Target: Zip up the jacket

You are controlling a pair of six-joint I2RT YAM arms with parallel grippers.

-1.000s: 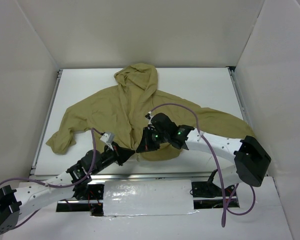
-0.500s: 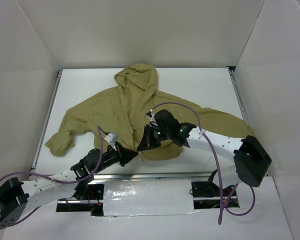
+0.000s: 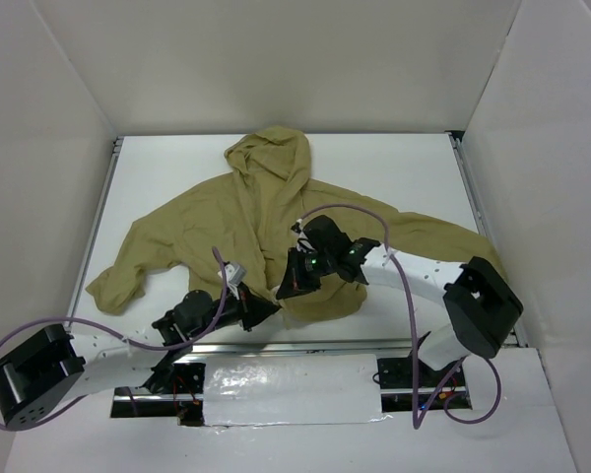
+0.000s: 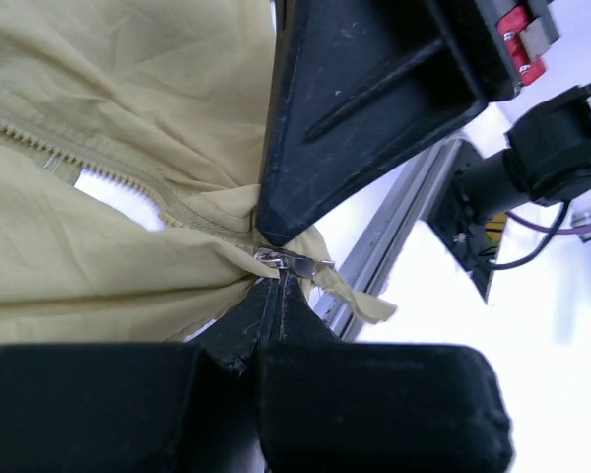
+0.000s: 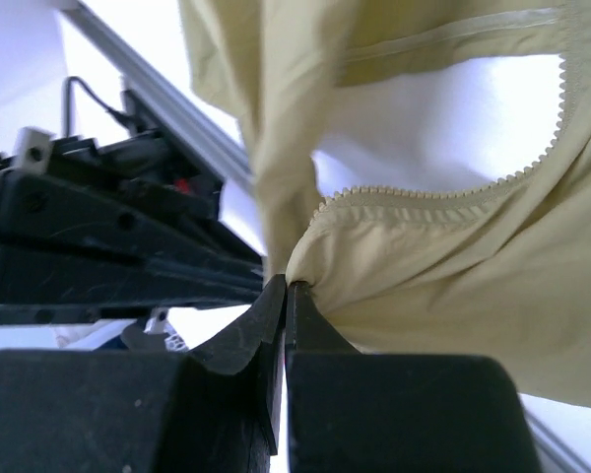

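The robot's right gripper is pinching the jacket's fabric beside the slider, so it should open and take the zipper pull (image 4: 303,263) while the left gripper steadies the hem.
The olive-tan hooded jacket (image 3: 236,212) lies flat on the white table, hood at the back, front partly open at the lower hem. My left gripper (image 3: 266,311) is at the bottom of the zipper. In the left wrist view it (image 4: 278,281) is shut on the jacket fabric beside the small metal zipper pull (image 4: 294,262), with the zipper teeth (image 4: 108,177) running off to the left. My right gripper (image 3: 288,288) sits just above it. In the right wrist view it (image 5: 287,286) is shut on a pinch of jacket fabric (image 5: 374,266) below the open teeth (image 5: 424,193).
An aluminium rail (image 3: 305,347) runs along the table's near edge, right below the hem. White walls enclose the table on three sides. Purple cables (image 3: 374,212) loop over both arms. The two grippers are almost touching.
My left arm has moved slightly right, its gripper staying at the lower hem near the right gripper. The right gripper has stayed nearly still. The left sleeve has shifted slightly.
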